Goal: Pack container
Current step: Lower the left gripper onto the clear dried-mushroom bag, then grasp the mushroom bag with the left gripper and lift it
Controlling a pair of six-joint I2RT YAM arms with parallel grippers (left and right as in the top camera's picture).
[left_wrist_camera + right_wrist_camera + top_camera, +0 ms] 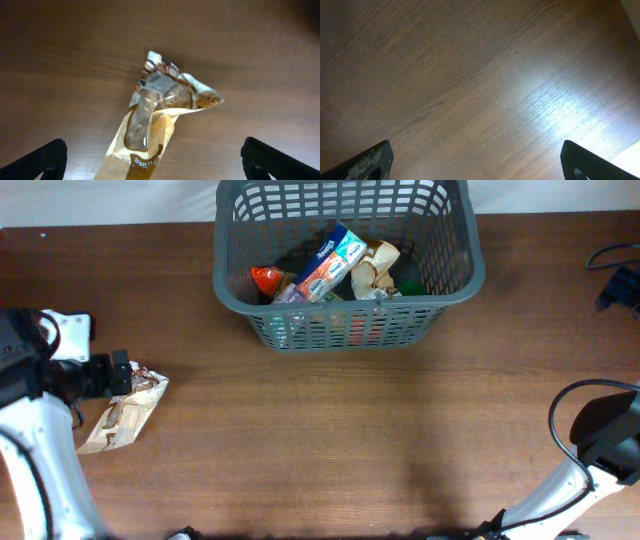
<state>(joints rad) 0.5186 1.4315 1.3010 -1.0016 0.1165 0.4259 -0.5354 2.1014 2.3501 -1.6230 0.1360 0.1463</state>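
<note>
My left gripper will close around the middle (126,408) (142,142) of the tan and clear dried-mushroom bag, between the bag's printed upper end and its near end.
The container (340,328), a dark grey lattice basket, stands at the back middle of the table. Inside lie a blue and white packet (330,260), an orange item (266,278) and a crumpled beige wrapper (375,268). A tan and clear bag (125,413) of dried mushrooms lies flat on the wood at the far left. My left gripper (126,375) hangs over its upper end, open. In the left wrist view the bag (160,110) lies between the wide-apart fingers of that gripper (155,167), untouched. My right gripper (480,165) is open over bare wood at the back right.
The table is brown wood (350,440). Black cables and a dark device (618,278) sit at the right edge. The right arm's base (610,435) stands at the near right corner, the left arm (40,450) along the left edge.
</note>
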